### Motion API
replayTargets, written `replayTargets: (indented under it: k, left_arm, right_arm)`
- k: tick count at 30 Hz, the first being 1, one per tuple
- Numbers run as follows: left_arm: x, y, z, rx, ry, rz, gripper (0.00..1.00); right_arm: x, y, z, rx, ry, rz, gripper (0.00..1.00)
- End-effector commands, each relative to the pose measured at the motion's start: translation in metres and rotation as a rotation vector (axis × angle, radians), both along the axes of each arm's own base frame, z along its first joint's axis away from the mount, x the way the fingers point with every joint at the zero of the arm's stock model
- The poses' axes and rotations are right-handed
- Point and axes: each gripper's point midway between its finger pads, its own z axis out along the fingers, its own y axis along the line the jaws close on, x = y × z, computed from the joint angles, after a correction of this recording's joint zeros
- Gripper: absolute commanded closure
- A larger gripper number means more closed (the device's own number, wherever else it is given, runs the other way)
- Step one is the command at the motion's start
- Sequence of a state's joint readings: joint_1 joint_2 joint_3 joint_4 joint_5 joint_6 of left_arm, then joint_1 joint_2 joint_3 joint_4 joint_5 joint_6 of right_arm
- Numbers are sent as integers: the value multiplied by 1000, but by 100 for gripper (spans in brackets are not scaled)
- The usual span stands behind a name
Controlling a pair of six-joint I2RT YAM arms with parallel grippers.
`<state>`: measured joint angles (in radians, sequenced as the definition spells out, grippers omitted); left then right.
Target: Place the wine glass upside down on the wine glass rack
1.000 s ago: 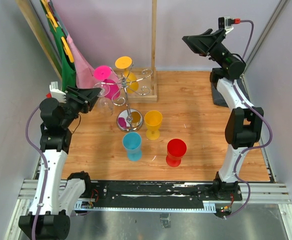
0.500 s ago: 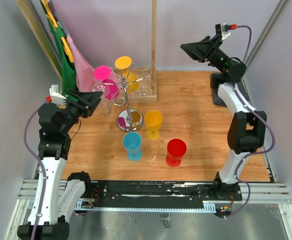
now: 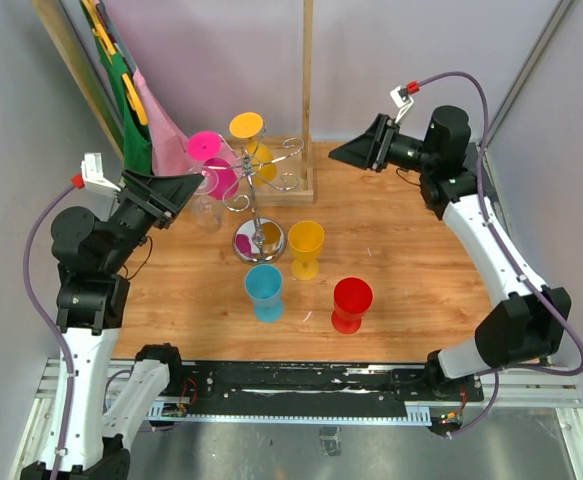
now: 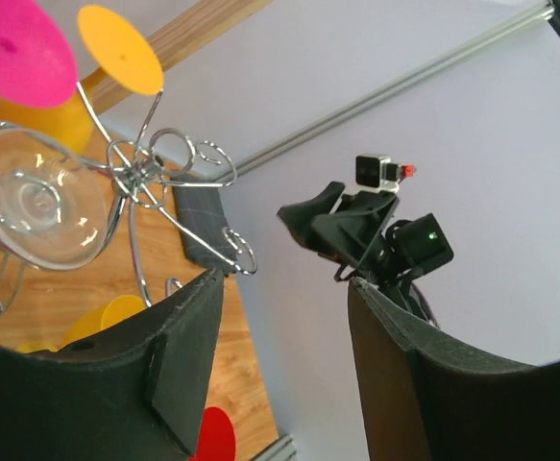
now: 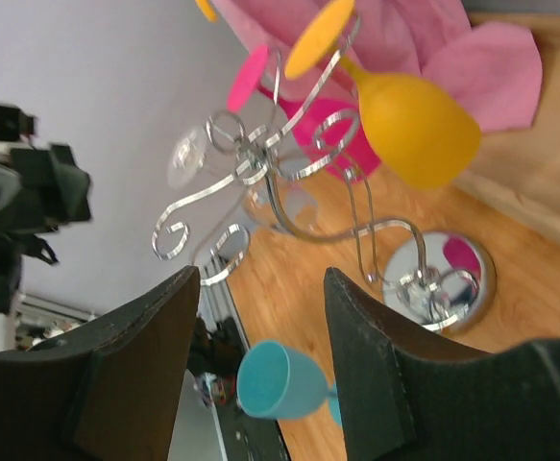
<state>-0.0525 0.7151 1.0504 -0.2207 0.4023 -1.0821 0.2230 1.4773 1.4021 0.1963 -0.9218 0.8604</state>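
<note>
The robot's right gripper will close on the rim (image 3: 321, 229) of the upright yellow glass, at the side away from the blue glass.
The silver wire rack (image 3: 254, 203) stands at the table's back left on its round shiny base (image 3: 259, 241). A pink glass (image 3: 218, 176), a yellow glass (image 3: 258, 160) and a clear glass (image 3: 206, 203) hang on it upside down. A yellow glass (image 3: 306, 246), a blue glass (image 3: 264, 291) and a red glass (image 3: 352, 304) stand upright on the table. My left gripper (image 3: 186, 186) is open and empty, raised just left of the rack (image 4: 131, 165). My right gripper (image 3: 355, 152) is open and empty, in the air right of the rack (image 5: 260, 173).
A wooden frame with an upright post (image 3: 307, 100) stands right behind the rack. Pink cloth (image 3: 161, 140) and green and yellow items (image 3: 131, 110) lean at the back left. A dark pad (image 3: 439, 190) lies at the back right.
My right arm has swung down and left, its gripper now facing the rack. My left arm has drawn back and up a little. Both grippers stay open and empty.
</note>
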Motion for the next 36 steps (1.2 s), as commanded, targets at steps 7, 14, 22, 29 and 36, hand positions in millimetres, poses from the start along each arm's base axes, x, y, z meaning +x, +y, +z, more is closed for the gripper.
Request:
replayTargets:
  k: [7, 14, 22, 29, 36]
  left_arm:
    - [-2, 15, 17, 218, -75, 106, 41]
    - [1, 11, 8, 226, -57, 77, 40]
    - [-3, 11, 9, 226, -56, 74, 40]
    - [-3, 10, 9, 216, -53, 73, 40]
    - [-2, 12, 6, 214, -46, 82, 40]
  right_arm:
    - [-49, -7, -97, -446, 109, 2, 46]
    - [-71, 9, -145, -707, 162, 64, 49]
    - [-68, 13, -174, -822, 202, 92, 51]
    - [-60, 16, -196, -909, 225, 117, 52]
    - [-58, 21, -211, -974, 225, 130, 57]
